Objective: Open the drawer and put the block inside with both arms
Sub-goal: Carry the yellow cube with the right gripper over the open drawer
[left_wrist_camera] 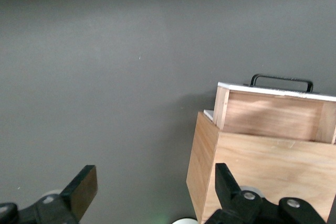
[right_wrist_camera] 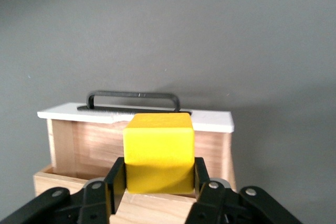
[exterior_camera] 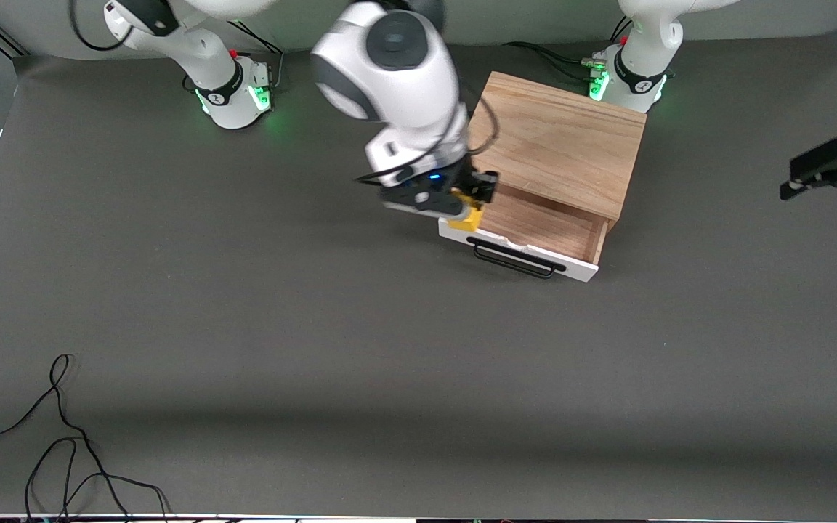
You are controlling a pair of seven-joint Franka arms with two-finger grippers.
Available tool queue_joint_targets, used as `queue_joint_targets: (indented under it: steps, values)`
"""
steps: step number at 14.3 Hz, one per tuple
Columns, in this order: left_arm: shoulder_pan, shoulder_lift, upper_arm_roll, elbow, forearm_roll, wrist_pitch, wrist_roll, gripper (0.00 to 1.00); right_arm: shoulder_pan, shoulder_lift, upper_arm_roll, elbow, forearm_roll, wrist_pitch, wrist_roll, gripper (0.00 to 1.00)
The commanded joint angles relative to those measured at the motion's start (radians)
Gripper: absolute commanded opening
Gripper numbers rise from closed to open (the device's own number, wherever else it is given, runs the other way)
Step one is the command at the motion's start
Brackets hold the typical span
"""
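Observation:
The yellow block will go from my right gripper down inside the open drawer (exterior_camera: 486, 214) (right_wrist_camera: 182, 156), close behind the drawer's white front.
The light-wood cabinet (exterior_camera: 556, 142) stands near the left arm's base, and its drawer (exterior_camera: 546, 226) is pulled open toward the front camera. The drawer has a white front and a black handle (exterior_camera: 513, 260). My right gripper (exterior_camera: 471, 207) is shut on the yellow block (exterior_camera: 469, 216) and holds it over the open drawer's corner toward the right arm's end. In the right wrist view the block (right_wrist_camera: 158, 153) sits between the fingers, above the wooden inside (right_wrist_camera: 89, 148). My left gripper (left_wrist_camera: 155, 187) is open and empty, raised over bare table well off to the cabinet's right.
Loose black cables (exterior_camera: 62, 436) lie at the table's near corner toward the right arm's end. A black device (exterior_camera: 833, 174) juts in at the table edge at the left arm's end. Grey table (exterior_camera: 317, 327) spreads in front of the drawer.

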Motion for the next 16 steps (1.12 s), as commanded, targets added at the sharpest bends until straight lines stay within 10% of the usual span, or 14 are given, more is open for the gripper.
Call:
queue_joint_targets:
  steps: [1, 16]
  values:
    - [-0.019, -0.144, 0.009, -0.214, 0.034, 0.090, -0.019, 1.00, 0.047, 0.073, -0.007, 0.047, -0.051, 0.032, 0.069, 0.21]
    - [-0.049, -0.186, -0.036, -0.276, 0.111, 0.105, -0.222, 1.00, 0.126, 0.159, -0.012, 0.000, -0.103, 0.046, 0.210, 0.23]
